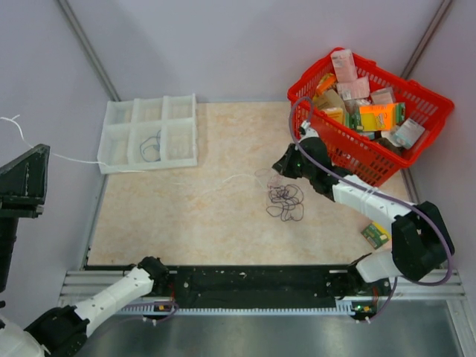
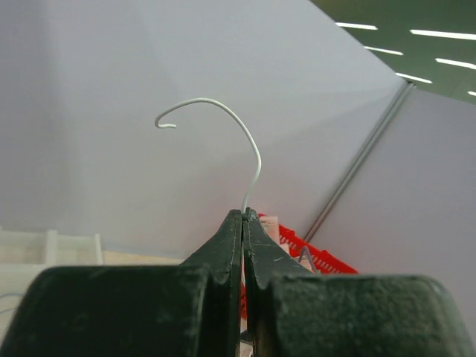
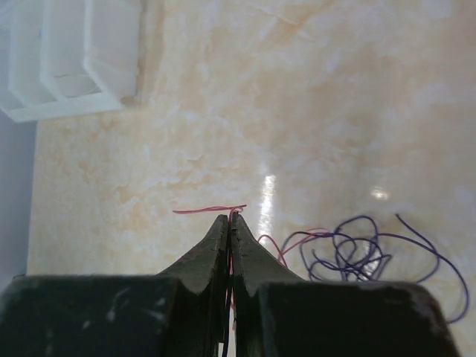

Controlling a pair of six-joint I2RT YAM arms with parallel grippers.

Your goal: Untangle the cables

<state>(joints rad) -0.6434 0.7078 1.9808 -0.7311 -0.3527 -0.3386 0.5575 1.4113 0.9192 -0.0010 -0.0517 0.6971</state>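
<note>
The pink cable goes from my right gripper into the purple knot, so I will open that gripper, grip the cable close to the knot (image 3: 299, 238) and pull it towards the basket.
A small knot of dark purple cables (image 1: 285, 201) lies on the beige table right of centre; it also shows in the right wrist view (image 3: 357, 249). My right gripper (image 1: 286, 160) (image 3: 230, 217) is just above the knot and shut on a thin pink cable (image 3: 208, 210) that runs back into it. My left gripper (image 1: 37, 154) (image 2: 244, 214) is raised at the far left, shut on a white cable (image 2: 253, 152). This cable (image 1: 149, 175) stretches across the table towards the knot. One dark cable (image 1: 151, 145) lies in the white tray.
A white compartment tray (image 1: 119, 141) (image 3: 74, 59) stands at the back left. A red basket (image 1: 439, 104) (image 2: 312, 256) full of packets stands at the back right, close behind my right arm. A small green card (image 1: 375, 234) lies near the right edge.
</note>
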